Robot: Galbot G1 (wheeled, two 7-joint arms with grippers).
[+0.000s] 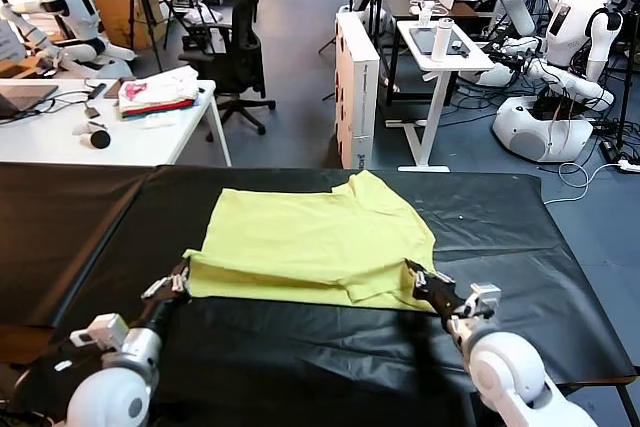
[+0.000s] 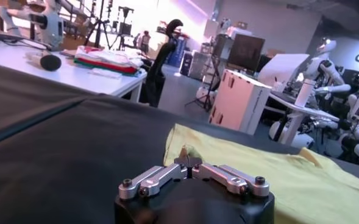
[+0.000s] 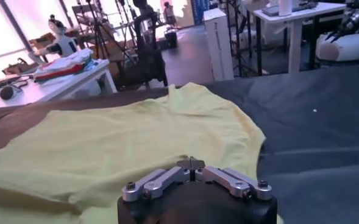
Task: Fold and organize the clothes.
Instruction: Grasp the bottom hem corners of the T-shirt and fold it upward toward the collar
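Note:
The robot's left gripper should release the hem corner on the T-shirt's own side edge (image 1: 198,247), toward the white desk.
The light yellow-green T-shirt (image 1: 315,242) lies partly folded on the black table (image 1: 100,227), its plain side up. My left gripper (image 1: 182,277) is shut on the shirt's near left corner (image 2: 188,153). My right gripper (image 1: 413,273) is shut on the shirt's near right edge (image 3: 167,146). Both grippers sit low at the front hem, and a thin fold of cloth shows between each pair of fingertips.
The black cloth-covered table ends at its right edge (image 1: 590,287). Behind it stand a white desk (image 1: 150,142) with a stack of white, pink and red folded clothes (image 1: 158,94), an office chair (image 1: 238,47), a white box (image 1: 357,87) and other robots (image 1: 570,37).

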